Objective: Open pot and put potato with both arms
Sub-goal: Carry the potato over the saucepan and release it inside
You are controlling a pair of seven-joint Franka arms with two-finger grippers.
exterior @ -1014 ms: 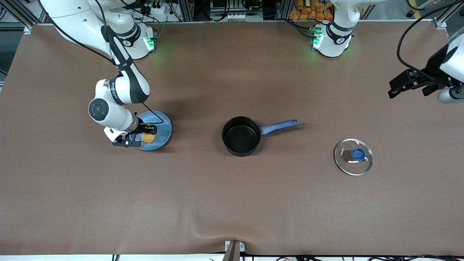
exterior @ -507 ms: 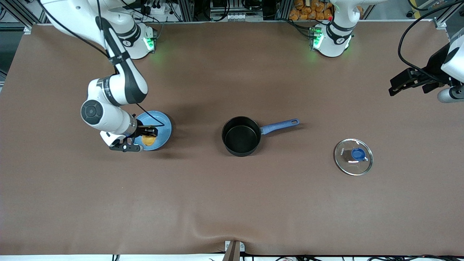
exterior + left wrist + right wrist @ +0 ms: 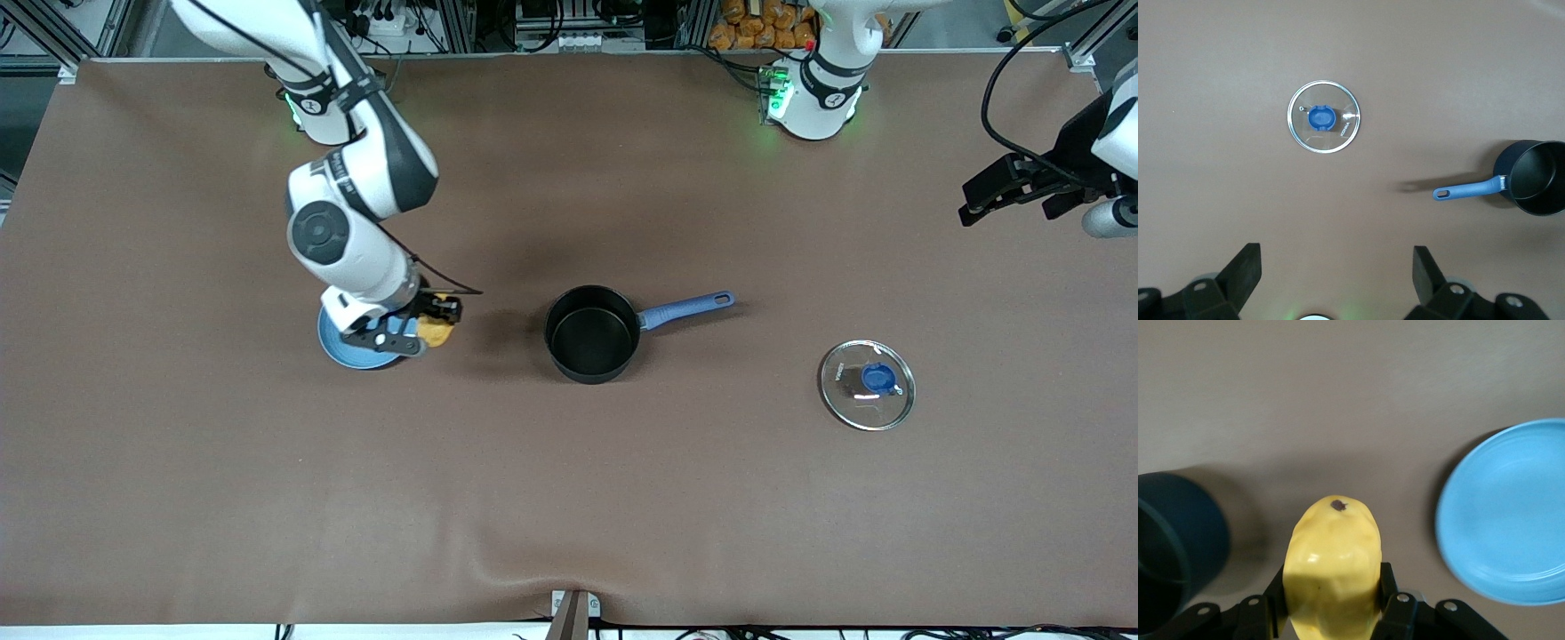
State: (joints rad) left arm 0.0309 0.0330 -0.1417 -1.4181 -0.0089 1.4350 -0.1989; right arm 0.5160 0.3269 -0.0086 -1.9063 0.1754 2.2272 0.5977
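My right gripper should set the yellow potato down inside the black pot (image 3: 577,353) (image 3: 1153,565), on the side that faces the blue plate. The potato is still lifted over the table.
The black pot (image 3: 591,333) with a long blue handle (image 3: 689,308) stands uncovered mid-table; it also shows in the left wrist view (image 3: 1535,177) and at the edge of the right wrist view (image 3: 1168,547). My right gripper (image 3: 436,324) is shut on the yellow potato (image 3: 436,332), lifted over the table between the blue plate and the pot. The potato fills the jaws in the right wrist view (image 3: 1331,570). My left gripper (image 3: 1013,191) is open and empty, held high at the left arm's end of the table.
The light-blue plate (image 3: 351,353) lies under the right arm's wrist, bare in the right wrist view (image 3: 1508,513). A glass lid (image 3: 867,384) with a blue knob lies flat toward the left arm's end, also in the left wrist view (image 3: 1323,125).
My right gripper has lifted the potato off the blue plate and carried it toward the pot. The left gripper has drifted slightly upward in the view.
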